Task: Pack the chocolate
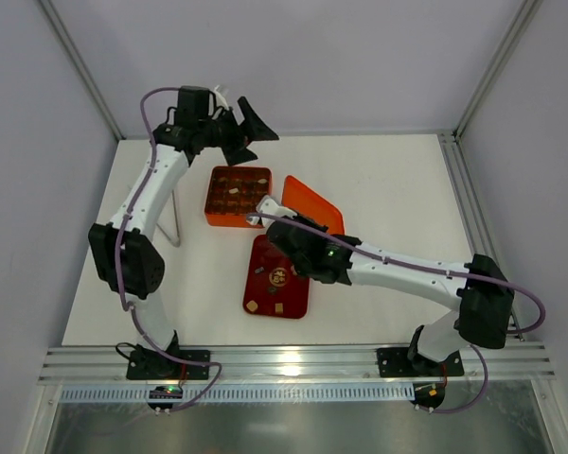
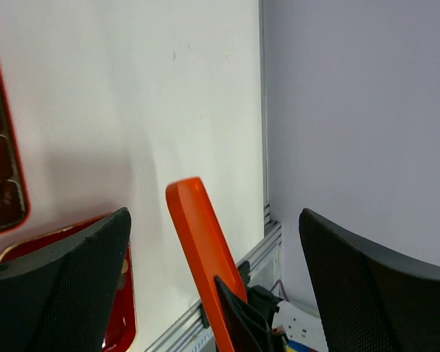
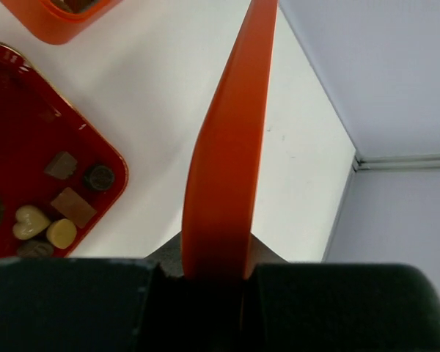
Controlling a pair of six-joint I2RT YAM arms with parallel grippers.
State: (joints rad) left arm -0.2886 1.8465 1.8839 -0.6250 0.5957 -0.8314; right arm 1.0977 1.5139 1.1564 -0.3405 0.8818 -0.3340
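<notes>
Next, my right gripper lets go of the orange lid on top of the orange grid box (image 1: 239,192), so that it covers the chocolate pieces in that box.
Several chocolate pieces (image 3: 73,207), brown, tan and cream, lie in the dark red tray (image 3: 29,132), which shows in the top view as the dark red tray (image 1: 293,303). More chocolate pieces (image 1: 235,189) sit in cells of the orange grid box (image 1: 212,210). My right gripper (image 3: 218,273) is shut on the edge of a flat orange lid (image 3: 231,147) and holds it tilted beside the box, the lid (image 1: 314,203) and right gripper (image 1: 282,222) lying right of the box. My left gripper (image 1: 249,135) hangs open and empty beyond the box's far edge; its fingers (image 2: 66,293) frame the lid (image 2: 198,235).
A thin metal stand (image 1: 173,222) is left of the box. A grey enclosure wall (image 2: 352,110) and an aluminium rail (image 1: 459,199) bound the right side of the white table (image 1: 388,189). The box's rim (image 2: 15,191) is at the left wrist view's left edge.
</notes>
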